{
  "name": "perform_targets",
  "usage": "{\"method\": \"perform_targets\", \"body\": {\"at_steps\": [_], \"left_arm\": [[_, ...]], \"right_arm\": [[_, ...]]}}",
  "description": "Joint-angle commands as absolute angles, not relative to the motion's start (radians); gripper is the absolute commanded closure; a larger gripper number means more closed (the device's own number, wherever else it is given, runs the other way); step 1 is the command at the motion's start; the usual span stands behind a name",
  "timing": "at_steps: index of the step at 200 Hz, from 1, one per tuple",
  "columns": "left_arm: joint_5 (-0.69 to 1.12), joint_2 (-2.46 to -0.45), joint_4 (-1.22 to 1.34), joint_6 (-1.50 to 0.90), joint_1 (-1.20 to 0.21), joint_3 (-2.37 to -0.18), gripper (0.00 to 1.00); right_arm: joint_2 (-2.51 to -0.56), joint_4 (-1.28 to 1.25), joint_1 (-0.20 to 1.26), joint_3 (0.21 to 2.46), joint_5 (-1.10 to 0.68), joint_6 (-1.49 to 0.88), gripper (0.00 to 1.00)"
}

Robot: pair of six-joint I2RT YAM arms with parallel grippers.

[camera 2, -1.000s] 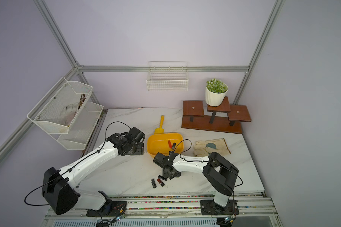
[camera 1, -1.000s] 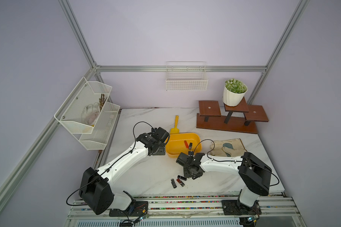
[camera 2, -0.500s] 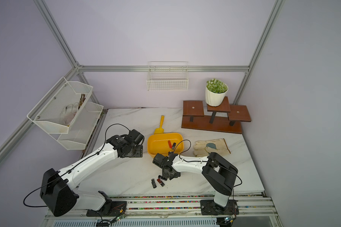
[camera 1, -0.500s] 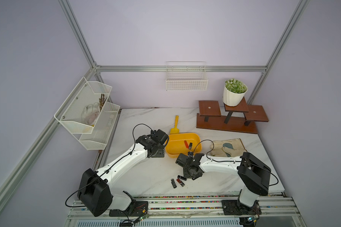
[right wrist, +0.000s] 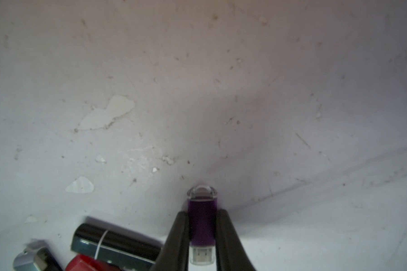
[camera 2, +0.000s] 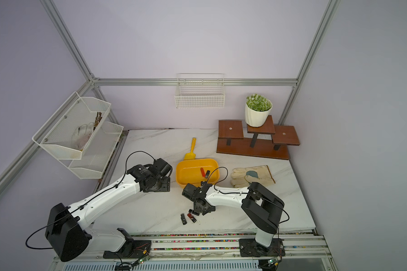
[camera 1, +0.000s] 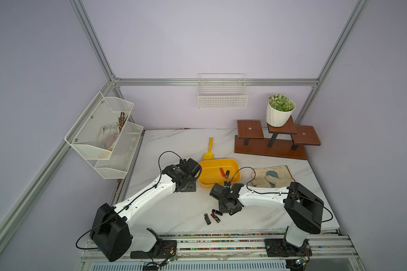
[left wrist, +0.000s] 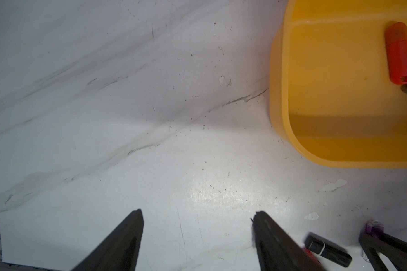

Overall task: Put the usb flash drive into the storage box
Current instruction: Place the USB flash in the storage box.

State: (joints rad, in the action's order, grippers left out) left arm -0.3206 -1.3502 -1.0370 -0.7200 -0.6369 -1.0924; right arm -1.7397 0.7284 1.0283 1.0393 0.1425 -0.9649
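Observation:
My right gripper is going to release the purple usb flash drive next to the red drive inside the yellow storage box (camera 1: 215, 173). The purple drive is now low against the table.
My right gripper (right wrist: 202, 212) is shut on a purple usb flash drive (right wrist: 202, 225) with a clear cap, low against the white table. In both top views the right gripper (camera 1: 229, 207) (camera 2: 201, 207) sits in front of the yellow storage box (camera 1: 207, 185) (camera 2: 186, 180). A red drive (camera 1: 221, 172) and a black drive (camera 1: 227, 174) lie inside the box. Three loose drives lie beside the right gripper: black (right wrist: 115, 244), red (right wrist: 87, 264) and grey-black (right wrist: 35, 260). My left gripper (left wrist: 197, 212) is open and empty over bare table, left of the storage box (left wrist: 280, 105).
A yellow scoop (camera 1: 209, 150) lies behind the box and a work glove (camera 1: 270, 177) to its right. A wooden stand (camera 1: 275, 145) with a plant pot (camera 1: 280, 112) is at the back right. White wire baskets hang on the back wall (camera 1: 222, 93) and left frame (camera 1: 104, 133).
The right gripper has closed onto the purple drive. The left arm has drifted slightly away from the box, its gripper still open.

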Motion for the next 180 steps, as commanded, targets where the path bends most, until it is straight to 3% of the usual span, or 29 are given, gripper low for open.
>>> {"method": "perform_targets", "body": {"at_steps": [1,49,117,148,180], "left_arm": [[-0.315,-1.31,-1.038,-0.749,-0.645,-1.086,0.23],[-0.307,-1.295,-1.055,-0.771,-0.661,-1.078,0.23],[-0.29,-1.308,-1.055,-0.835,-0.709,-1.037,0.23],[-0.283,-1.325,-1.052,-0.88,-0.757,-1.032,0.23],[-0.295,-1.354,-1.048,-0.925,-0.796,-1.036,0.23]], "right_arm": [[-1.724,0.745,1.035,1.012,0.148,-0.959,1.0],[-1.609,0.845,1.035,1.037,0.19,-0.963,1.0],[-1.483,1.012,1.001,1.251,0.349,-0.91,1.0],[-1.534,0.904,0.882,1.298,0.336,-0.771,1.0],[-1.712,0.817,0.815,1.391,0.293,-0.63,1.0]]}}
